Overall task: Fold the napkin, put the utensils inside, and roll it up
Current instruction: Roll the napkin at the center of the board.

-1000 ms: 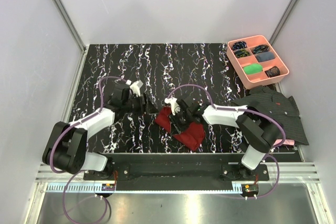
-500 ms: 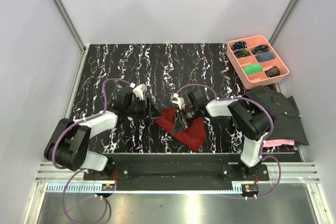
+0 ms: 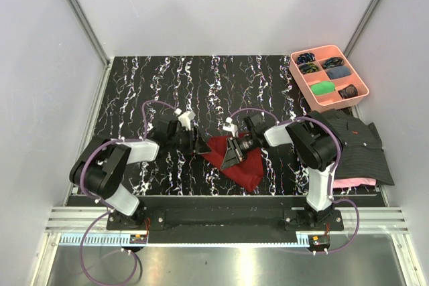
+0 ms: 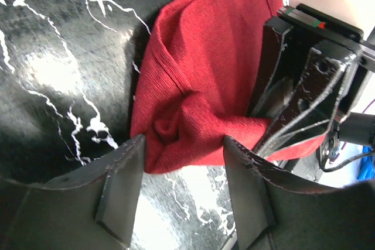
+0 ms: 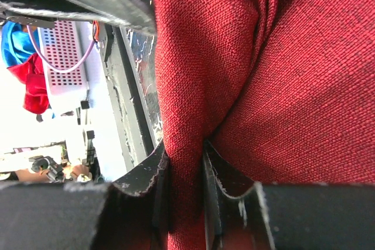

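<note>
The napkin bunches up at my left gripper's fingers, so next my right gripper lowers the napkin's raised fold and pinches the napkin's near edge (image 3: 214, 160) next to my left gripper.
The maroon napkin (image 3: 234, 161) lies crumpled on the black marbled table (image 3: 201, 85), in front of both arms. My right gripper (image 3: 232, 153) is shut on a raised fold of it, and the right wrist view shows the red cloth (image 5: 281, 74) pinched between the jaws of that gripper (image 5: 186, 162). My left gripper (image 3: 200, 145) is at the napkin's left edge. It stands open in the left wrist view (image 4: 183, 147), with the hem of the cloth (image 4: 193, 74) just reaching between its fingertips. The right gripper's black fingers (image 4: 293, 92) show beyond the cloth. The utensils are out of view.
A pink compartment tray (image 3: 359, 77) holding several small items stands at the back right. A dark striped shirt (image 3: 355, 142) lies at the right edge over a pink cloth (image 3: 352, 183). White walls enclose the table on three sides.
My left gripper has moved right and nearer, up to the napkin's left edge, and its jaws have narrowed slightly. The right gripper keeps its hold on the cloth, its wrist shifted a little.
</note>
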Action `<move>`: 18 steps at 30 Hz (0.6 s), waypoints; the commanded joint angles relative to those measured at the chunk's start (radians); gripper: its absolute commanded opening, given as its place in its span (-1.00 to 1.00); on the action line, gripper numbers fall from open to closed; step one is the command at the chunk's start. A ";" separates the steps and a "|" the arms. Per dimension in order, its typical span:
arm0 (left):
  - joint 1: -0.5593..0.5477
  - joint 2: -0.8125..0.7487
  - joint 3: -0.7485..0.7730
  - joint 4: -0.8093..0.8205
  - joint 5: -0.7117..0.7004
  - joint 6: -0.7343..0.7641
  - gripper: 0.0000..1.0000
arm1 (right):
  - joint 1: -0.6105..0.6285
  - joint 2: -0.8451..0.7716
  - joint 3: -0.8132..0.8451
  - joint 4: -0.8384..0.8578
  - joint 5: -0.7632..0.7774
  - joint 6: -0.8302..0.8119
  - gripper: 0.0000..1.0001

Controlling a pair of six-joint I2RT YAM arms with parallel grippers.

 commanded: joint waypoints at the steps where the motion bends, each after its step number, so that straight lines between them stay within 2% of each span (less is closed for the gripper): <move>1: -0.004 0.038 0.046 0.104 0.013 0.036 0.11 | -0.011 0.021 0.017 0.019 -0.035 0.002 -0.48; 5: -0.006 0.067 0.042 0.147 0.042 0.031 -0.13 | -0.012 0.033 0.022 0.017 -0.037 0.004 -0.48; 10: -0.009 0.081 0.030 0.159 0.048 0.027 -0.68 | -0.012 0.035 0.032 0.014 -0.022 0.015 -0.40; 14: -0.009 0.081 0.036 0.138 0.059 0.030 -0.99 | -0.014 -0.005 0.068 -0.050 0.049 0.021 -0.08; 16: -0.010 0.079 0.046 0.104 0.057 0.034 -1.00 | -0.014 -0.049 0.107 -0.148 0.090 -0.001 0.21; 18: -0.010 0.073 0.054 0.080 0.060 0.042 -1.00 | -0.014 -0.115 0.132 -0.203 0.201 -0.020 0.35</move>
